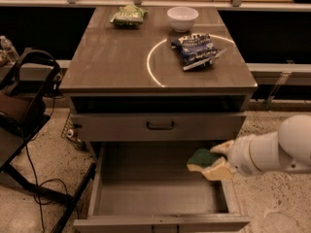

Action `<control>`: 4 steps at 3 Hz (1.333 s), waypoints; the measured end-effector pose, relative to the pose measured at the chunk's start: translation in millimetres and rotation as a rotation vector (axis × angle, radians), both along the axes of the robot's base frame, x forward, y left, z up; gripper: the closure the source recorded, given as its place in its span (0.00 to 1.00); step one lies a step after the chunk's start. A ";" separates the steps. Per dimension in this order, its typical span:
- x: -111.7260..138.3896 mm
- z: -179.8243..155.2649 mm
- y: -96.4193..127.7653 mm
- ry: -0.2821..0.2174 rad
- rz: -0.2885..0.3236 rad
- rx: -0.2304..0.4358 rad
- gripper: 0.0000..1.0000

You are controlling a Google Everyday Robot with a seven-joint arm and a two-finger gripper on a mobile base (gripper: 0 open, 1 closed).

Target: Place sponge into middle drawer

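My gripper should release the sponge around the centre of the open middle drawer's bare bottom [147, 186].
The sponge [200, 159], pale yellow foam with a dark green top, is held in my gripper [214, 161]. The gripper's cream fingers [219, 170] close on it from the right. The white arm reaches in from the right edge. The sponge hangs over the right part of the open middle drawer [146, 198], a wide grey drawer with low walls and a flat bare bottom. It is above the drawer floor and near its right wall.
A shut grey drawer with a black handle [160, 125] is above the open one. On the cabinet top [112, 57] lie a green snack bag [128, 15], a white bowl [182, 18] and a blue snack bag [197, 50]. A black chair [24, 101] and cables stand at left.
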State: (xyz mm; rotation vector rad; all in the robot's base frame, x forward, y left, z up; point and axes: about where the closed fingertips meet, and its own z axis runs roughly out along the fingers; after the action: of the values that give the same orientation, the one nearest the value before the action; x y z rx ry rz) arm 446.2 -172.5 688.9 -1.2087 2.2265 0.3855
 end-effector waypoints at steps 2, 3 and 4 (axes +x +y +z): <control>-13.5 -58.4 -5.4 0.044 0.035 0.017 1.00; 4.5 -109.7 32.6 0.056 0.044 0.121 1.00; 20.9 -161.8 73.5 0.049 0.086 0.227 1.00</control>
State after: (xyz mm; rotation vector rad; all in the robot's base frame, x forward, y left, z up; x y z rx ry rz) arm 467.1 -99.0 527.1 -1.1856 2.1091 0.6889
